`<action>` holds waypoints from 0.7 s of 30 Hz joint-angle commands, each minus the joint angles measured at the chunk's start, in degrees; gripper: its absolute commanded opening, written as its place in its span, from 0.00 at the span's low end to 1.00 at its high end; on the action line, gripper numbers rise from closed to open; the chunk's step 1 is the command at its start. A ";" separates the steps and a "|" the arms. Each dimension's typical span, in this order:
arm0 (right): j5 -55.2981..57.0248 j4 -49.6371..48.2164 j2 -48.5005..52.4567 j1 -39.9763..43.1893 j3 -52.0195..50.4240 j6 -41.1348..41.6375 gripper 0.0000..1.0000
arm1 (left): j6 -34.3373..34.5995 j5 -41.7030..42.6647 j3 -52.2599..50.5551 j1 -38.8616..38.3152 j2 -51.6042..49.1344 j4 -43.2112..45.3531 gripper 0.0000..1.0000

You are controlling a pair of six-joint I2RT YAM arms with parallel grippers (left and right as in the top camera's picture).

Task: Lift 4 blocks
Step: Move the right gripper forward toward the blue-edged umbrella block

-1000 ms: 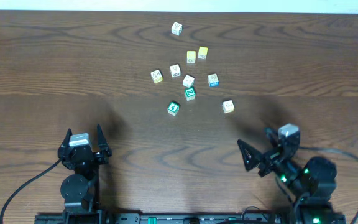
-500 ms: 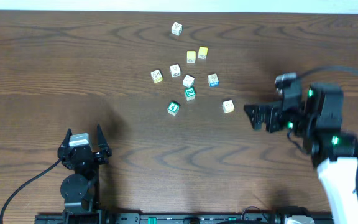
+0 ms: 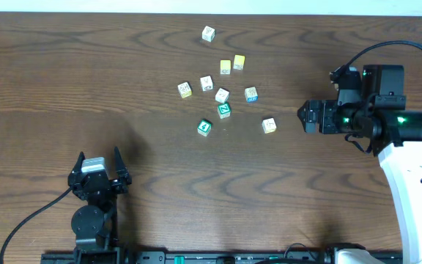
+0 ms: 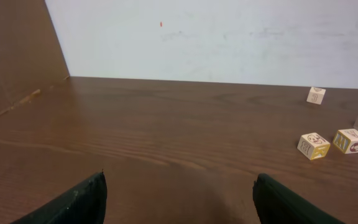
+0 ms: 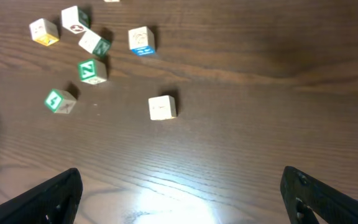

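The pale cream block, the one apart from the green and blue-edged blocks, is next for my right gripper, which should close on the opposite sides (image 3: 269,126) (image 5: 162,108) of it.
Four blocks lie in the cluster at the table's middle: a green one with a white N (image 3: 224,111) (image 5: 92,71), a second green one (image 3: 204,127) (image 5: 59,101), a blue-edged one (image 3: 250,94) (image 5: 141,40) and a pale cream one (image 3: 269,125) (image 5: 162,107). My right gripper (image 3: 308,117) (image 5: 182,199) hovers open just right of the cream block, with nothing between its fingers. The left gripper (image 3: 100,157) (image 4: 179,199) rests open at the front left, far from the blocks.
Other cubes share the cluster: two yellow ones (image 3: 226,67) (image 3: 239,61), white-faced ones (image 3: 206,83) (image 3: 222,95), a yellow-sided one (image 3: 184,89) and a lone white cube (image 3: 208,33) near the far edge. A pale wall (image 4: 216,37) rises behind the table.
The right arm has risen from the front right and swung up and back toward the blocks, its gripper now beside the cream one. The left arm has stayed still.
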State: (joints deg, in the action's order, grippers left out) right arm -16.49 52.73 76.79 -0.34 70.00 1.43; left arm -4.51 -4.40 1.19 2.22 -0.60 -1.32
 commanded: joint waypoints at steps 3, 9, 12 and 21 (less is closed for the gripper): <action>-2.16 -1.90 2.40 -3.19 -0.02 -3.37 0.99 | 0.26 -0.72 -0.96 0.28 0.26 -2.49 0.76; 5.70 -3.80 10.54 -8.44 1.44 0.85 0.99 | 0.26 -0.72 -0.96 0.28 0.26 -2.49 0.76; 5.53 -6.03 15.28 -10.47 2.71 -1.38 0.99 | 0.26 -0.72 -0.96 0.28 0.26 -2.49 0.76; 5.51 -8.59 27.43 -12.79 7.78 -4.09 0.99 | 0.26 -0.72 -0.96 0.28 0.26 -2.49 0.76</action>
State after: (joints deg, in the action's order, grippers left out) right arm -11.51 43.88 101.43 -12.32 74.94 -0.71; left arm -4.51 -4.40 1.19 2.22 -0.60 -1.30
